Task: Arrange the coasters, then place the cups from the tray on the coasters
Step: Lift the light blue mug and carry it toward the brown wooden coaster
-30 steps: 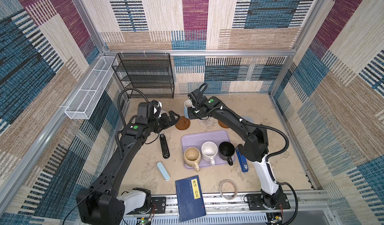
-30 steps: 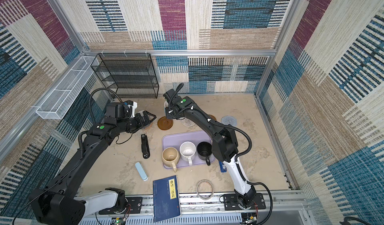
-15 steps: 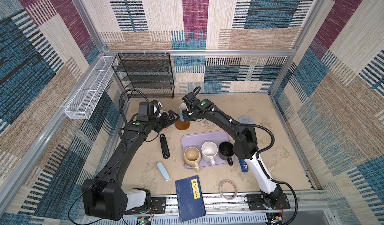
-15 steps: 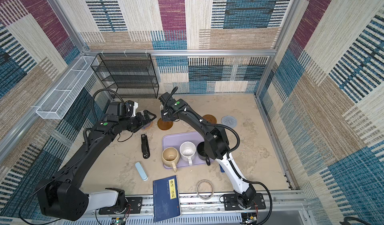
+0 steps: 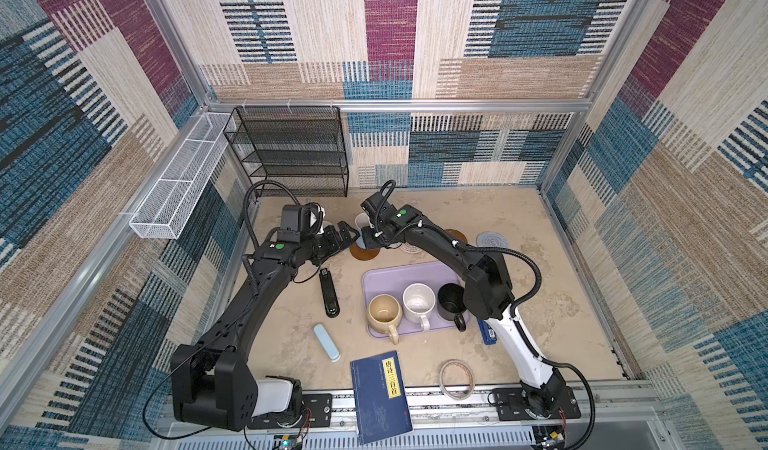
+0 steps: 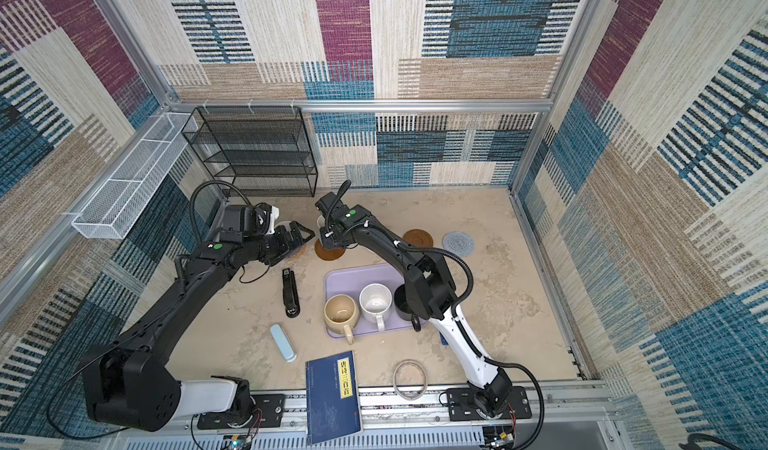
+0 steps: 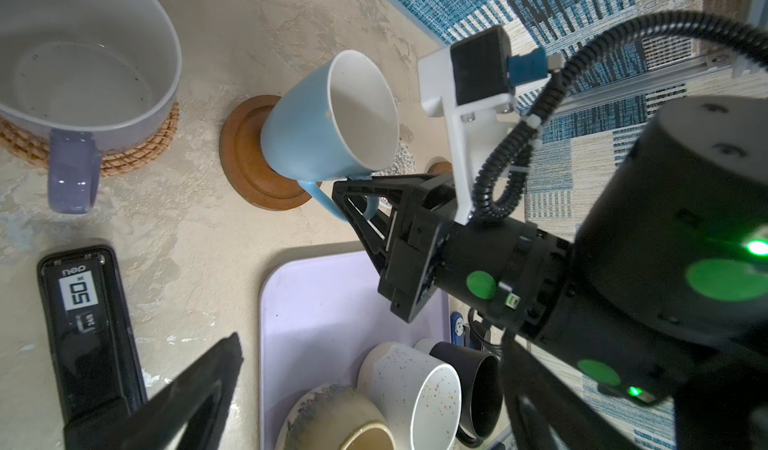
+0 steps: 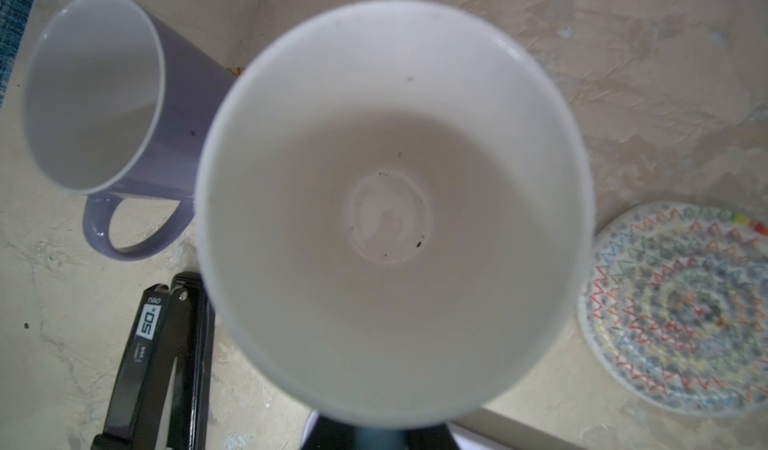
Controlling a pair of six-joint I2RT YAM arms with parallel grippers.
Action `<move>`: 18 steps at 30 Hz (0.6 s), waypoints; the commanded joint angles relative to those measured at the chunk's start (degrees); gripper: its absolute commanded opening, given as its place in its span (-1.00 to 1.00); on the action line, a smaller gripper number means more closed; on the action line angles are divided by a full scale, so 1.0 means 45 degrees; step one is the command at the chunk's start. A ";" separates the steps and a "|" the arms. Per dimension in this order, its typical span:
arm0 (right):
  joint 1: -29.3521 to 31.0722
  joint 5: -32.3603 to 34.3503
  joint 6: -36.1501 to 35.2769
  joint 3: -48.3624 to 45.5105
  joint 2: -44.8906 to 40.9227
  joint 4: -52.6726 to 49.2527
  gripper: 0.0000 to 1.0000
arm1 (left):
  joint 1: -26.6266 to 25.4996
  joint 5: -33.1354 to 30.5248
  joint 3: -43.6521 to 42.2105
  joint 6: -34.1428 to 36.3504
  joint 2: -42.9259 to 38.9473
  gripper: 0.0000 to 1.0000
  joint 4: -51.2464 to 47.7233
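Observation:
Next, I set the light blue cup down with my right gripper on the dark brown coaster point(image 5: 364, 247) next to the lilac cup.
My right gripper point(image 5: 369, 240) is shut on the handle of the light blue cup point(image 7: 328, 115). The cup is held upright over a dark brown coaster point(image 7: 249, 157); whether its base touches I cannot tell. Its white inside point(image 8: 390, 211) fills the right wrist view. The lilac cup point(image 7: 83, 74) stands on the rattan coaster point(image 7: 137, 153). My left gripper point(image 5: 345, 236) is open and empty, just left of the blue cup. The beige point(image 5: 384, 311), speckled white point(image 5: 418, 302) and black point(image 5: 451, 302) cups stand on the lilac tray point(image 5: 386, 277). The lacy point(image 8: 681, 310), second brown point(image 5: 457, 234) and grey-blue point(image 5: 491, 240) coasters lie bare.
A black stapler point(image 5: 328, 292) lies left of the tray, with a pale blue case point(image 5: 326, 342) nearer the front. A dark blue book point(image 5: 380, 394) and a clear tape ring point(image 5: 456, 379) sit at the front edge. A black wire rack point(image 5: 291, 153) stands at the back left.
My right arm has carried the light blue cup down and a little leftward, from beside the lacy coaster to over the brown coaster. The left gripper has barely moved, but the arm's elbow has shifted.

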 commanded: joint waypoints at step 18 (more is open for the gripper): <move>0.0371 0.0978 -0.0090 0.1555 0.0846 -0.0614 -1.00 | 0.0006 0.0209 -0.0469 -0.0142 -0.0082 0.99 0.0655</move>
